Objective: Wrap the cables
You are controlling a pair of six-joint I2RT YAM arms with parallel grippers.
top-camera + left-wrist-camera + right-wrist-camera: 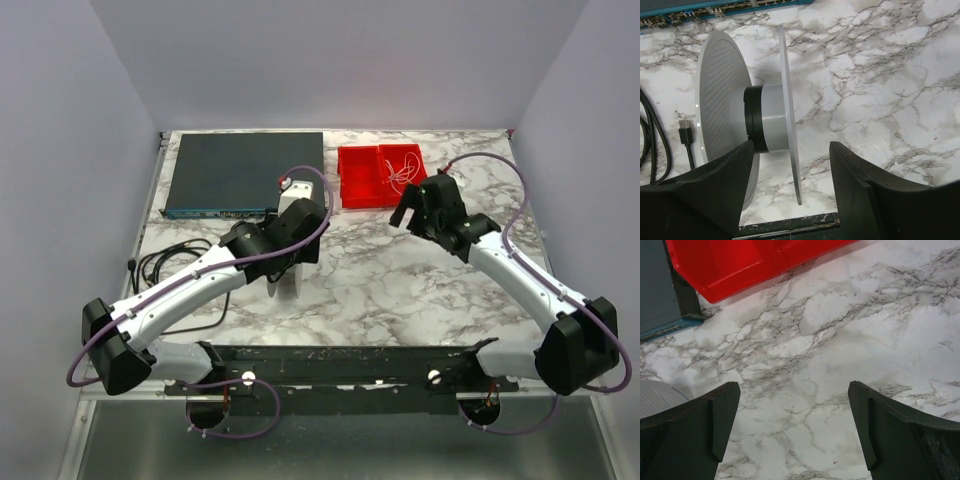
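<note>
I need to reach into the red bin next with my right gripper and close it on the crossed loops [399, 178] of the thin white cables.
The cables [402, 170] lie as a small tangle of thin white wire in the right compartment of a red bin [360, 182] at the back of the table. A white spool [767, 117] with two wide flanges stands on its edge on the marble. My left gripper [791, 150] is open, its fingers straddling the spool's nearer flange with a gap on both sides. In the top view the spool [293, 285] shows just under that left gripper [288, 268]. My right gripper [792, 410] is open and empty above bare marble, and in the top view the right gripper [408, 210] hovers just in front of the bin.
A flat dark blue-grey box [245, 170] lies at the back left. Black cords [170, 265] with a USB plug [685, 127] lie left of the spool. A black rail [340, 365] runs along the near table edge. The red bin [740, 265] is just ahead of the right fingers.
</note>
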